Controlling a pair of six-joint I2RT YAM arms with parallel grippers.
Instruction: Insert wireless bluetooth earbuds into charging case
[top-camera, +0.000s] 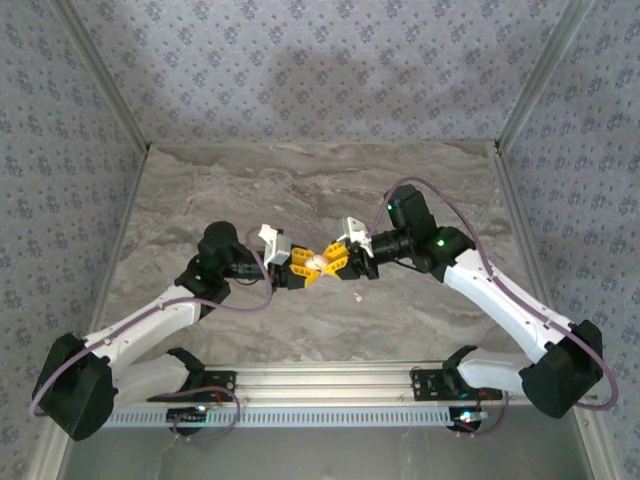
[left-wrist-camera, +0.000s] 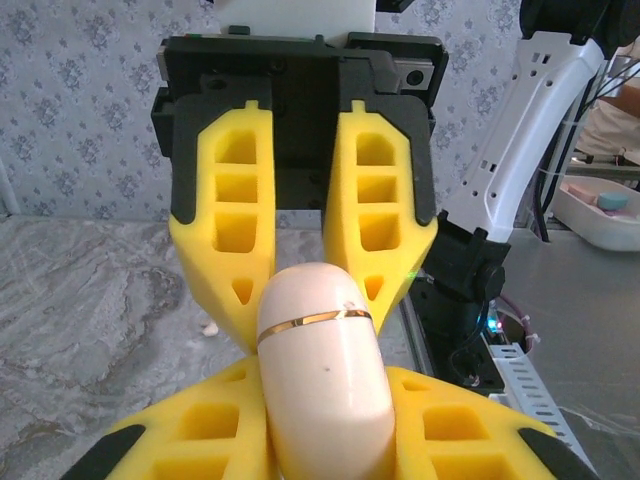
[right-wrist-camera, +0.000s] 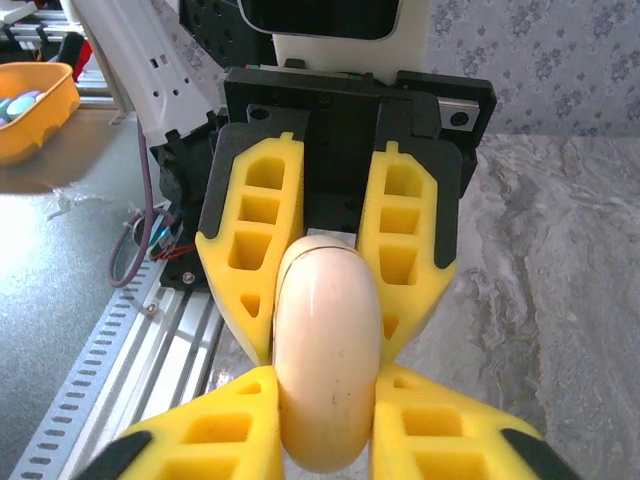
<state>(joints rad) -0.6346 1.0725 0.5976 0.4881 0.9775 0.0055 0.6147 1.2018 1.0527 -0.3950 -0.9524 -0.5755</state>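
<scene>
The case's gold seam slants past my left fingers; they should regrip nearer it (left-wrist-camera: 322, 350) while my right gripper holds the charging case.
The charging case (top-camera: 318, 263) is a pale beige-pink rounded shell with a thin gold seam band. It hangs above the middle of the marble table (top-camera: 300, 180), held from both sides. My left gripper (top-camera: 303, 272) is shut on its left end; in the left wrist view the case (left-wrist-camera: 320, 390) sits between my yellow pads (left-wrist-camera: 190, 440). My right gripper (top-camera: 337, 260) is shut on the other end; in the right wrist view the case (right-wrist-camera: 325, 350) is pinched between its pads (right-wrist-camera: 460, 440). The case lid looks closed. The earbuds are out of view.
A tiny pale piece (top-camera: 358, 296) lies on the marble just below the grippers, and I cannot tell what it is. An aluminium rail (top-camera: 330, 380) runs along the near edge. Patterned walls enclose the table. An orange bowl (right-wrist-camera: 35, 105) and a white tray (left-wrist-camera: 600, 215) stand off the table.
</scene>
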